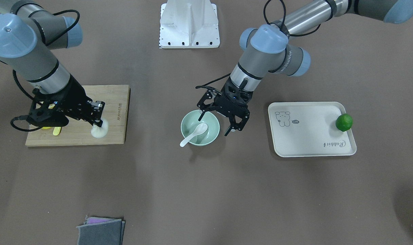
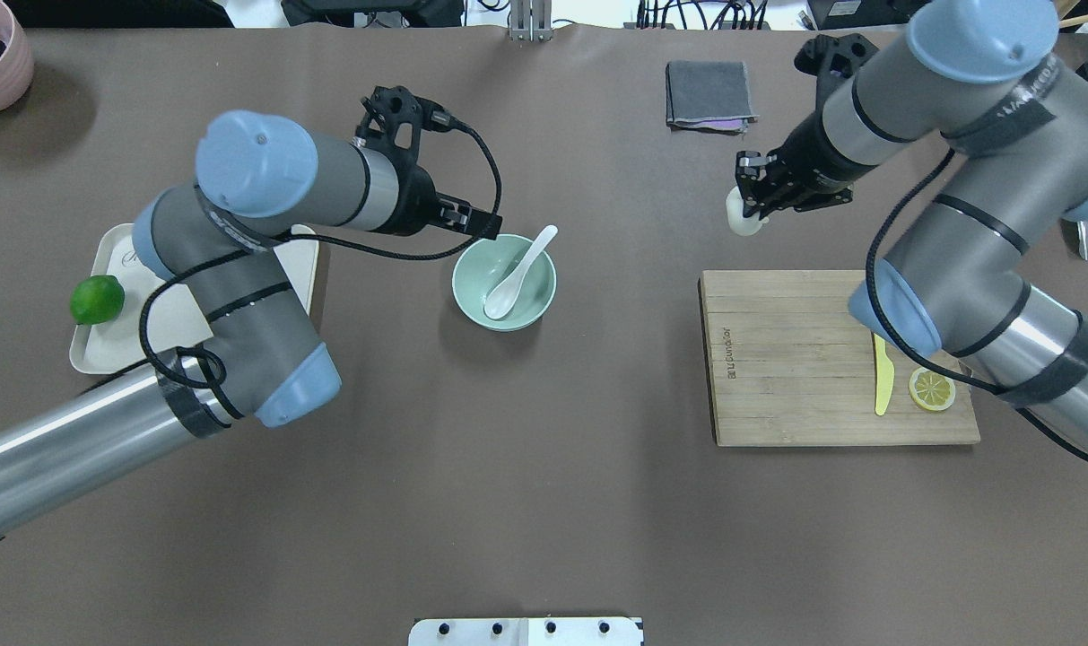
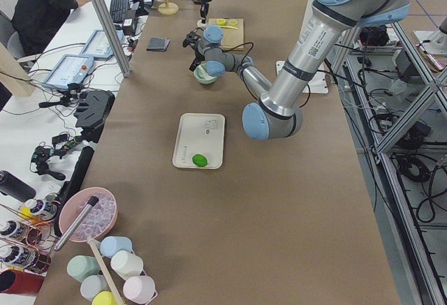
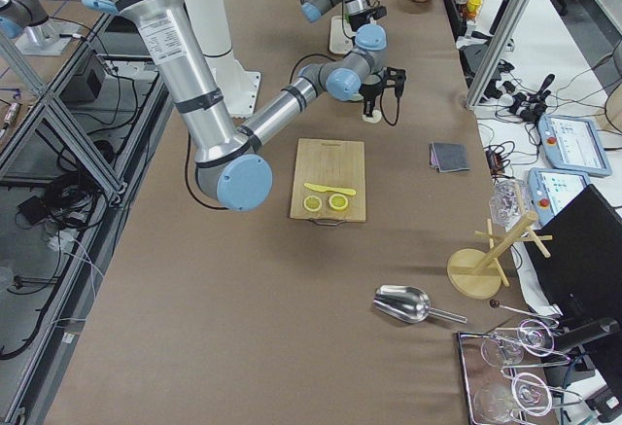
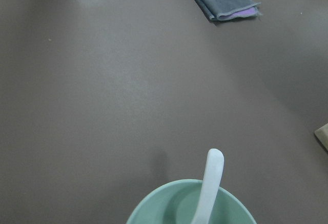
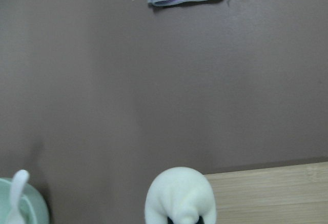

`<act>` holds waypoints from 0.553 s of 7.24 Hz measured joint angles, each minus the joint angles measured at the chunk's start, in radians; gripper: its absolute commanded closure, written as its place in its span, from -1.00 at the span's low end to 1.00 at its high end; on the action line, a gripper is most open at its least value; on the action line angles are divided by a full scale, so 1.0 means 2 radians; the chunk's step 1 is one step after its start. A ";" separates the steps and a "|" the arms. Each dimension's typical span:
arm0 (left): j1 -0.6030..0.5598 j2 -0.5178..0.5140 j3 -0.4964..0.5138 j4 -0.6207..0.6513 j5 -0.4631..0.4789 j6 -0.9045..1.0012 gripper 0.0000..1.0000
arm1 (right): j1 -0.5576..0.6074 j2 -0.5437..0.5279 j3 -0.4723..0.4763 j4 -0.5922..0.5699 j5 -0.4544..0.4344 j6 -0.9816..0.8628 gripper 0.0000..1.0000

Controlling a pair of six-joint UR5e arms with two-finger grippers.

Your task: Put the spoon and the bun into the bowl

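The white bun, still held over the wooden board's corner, will be let go by my right gripper in the mint-green bowl [image 1: 201, 120], against the scoop of the white spoon.
The white spoon [image 1: 195, 134] lies in the mint-green bowl [image 1: 187, 119], scoop inside and handle over the rim. It also shows in the overhead view [image 2: 518, 274] in the bowl [image 2: 472, 289] and in the left wrist view [image 5: 211, 183]. My left gripper [image 1: 216, 122] hangs open and empty just above the bowl's rim. My right gripper [image 1: 99, 124] is shut on the white bun [image 1: 100, 130] and holds it over the wooden board's corner. The bun also shows in the overhead view [image 2: 743, 217] and the right wrist view [image 6: 179, 196].
The wooden cutting board [image 2: 795, 359] carries a yellow knife [image 2: 883, 372] and two lemon halves [image 2: 932, 388]. A cream tray [image 1: 308, 136] holds a green lime [image 1: 344, 122]. A folded grey cloth [image 2: 708, 94] lies at the near side. The white robot base plate [image 1: 189, 27] stands behind the bowl.
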 measured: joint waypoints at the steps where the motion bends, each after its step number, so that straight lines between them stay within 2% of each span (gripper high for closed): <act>1: -0.035 0.018 -0.005 0.002 -0.040 -0.011 -0.96 | -0.005 0.034 0.000 -0.029 -0.005 0.016 1.00; 3: -0.095 0.046 -0.009 0.019 -0.093 -0.031 -0.97 | -0.033 0.076 -0.004 -0.045 -0.038 0.032 1.00; 4: -0.117 0.066 -0.021 0.024 -0.103 -0.005 -0.97 | -0.057 0.094 -0.004 -0.044 -0.067 0.039 1.00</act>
